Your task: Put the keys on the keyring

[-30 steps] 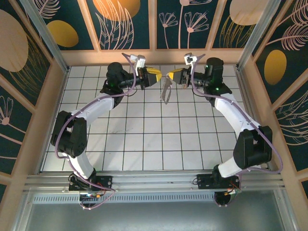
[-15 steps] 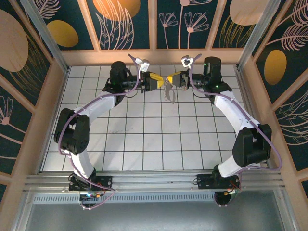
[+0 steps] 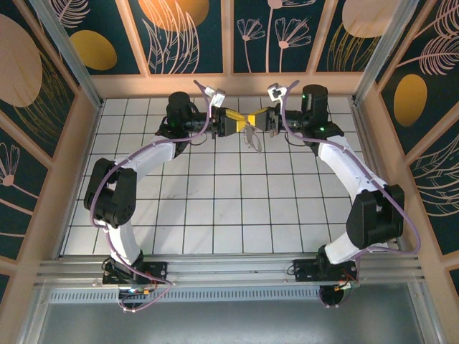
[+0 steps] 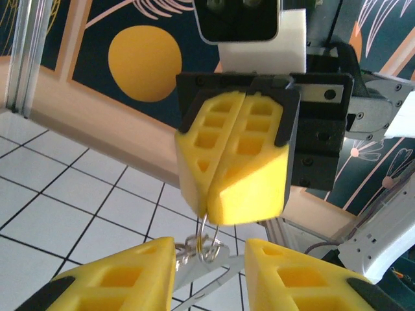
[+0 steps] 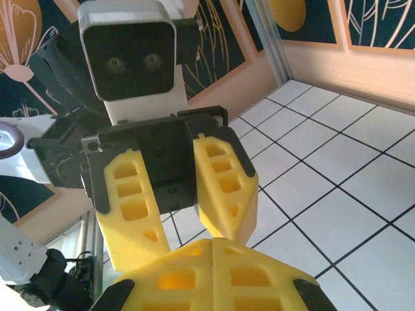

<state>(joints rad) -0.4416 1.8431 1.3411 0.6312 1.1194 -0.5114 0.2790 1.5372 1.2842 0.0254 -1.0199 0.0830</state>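
Observation:
I will pinch the keyring's loop (image 4: pixel 207 251) with my left gripper, as my right gripper's shut fingers cover the keyring's top, and free my right gripper to come from the keyring's near side.
My right gripper (image 3: pixel 252 120) is shut on the top of the keyring (image 3: pixel 249 136), a thin silver wire loop held up over the far middle of the floor. In the left wrist view the loop (image 4: pixel 201 236) hangs out of the right gripper's closed yellow tips (image 4: pixel 211 210). A pale flat silver piece (image 4: pixel 194 275) dangles under it; I cannot tell whether that is the key. My left gripper (image 4: pixel 209 247) is open, its fingers on either side of the loop without pinching it. The right wrist view has my shut right gripper (image 5: pixel 214 243) facing the open left gripper (image 5: pixel 194 223).
The white tiled floor (image 3: pixel 215 201) is walled by a low wooden border (image 3: pixel 229 84) at the back and metal posts (image 3: pixel 369 68) at the corners. Both arms arch inward from their bases (image 3: pixel 136 271) at the near edge, and purple cables (image 3: pixel 208 115) loop along them.
Both grippers have closed in on each other at the far middle. The left gripper moved right until its fingers flank the hanging loop. The right gripper stays shut on the loop.

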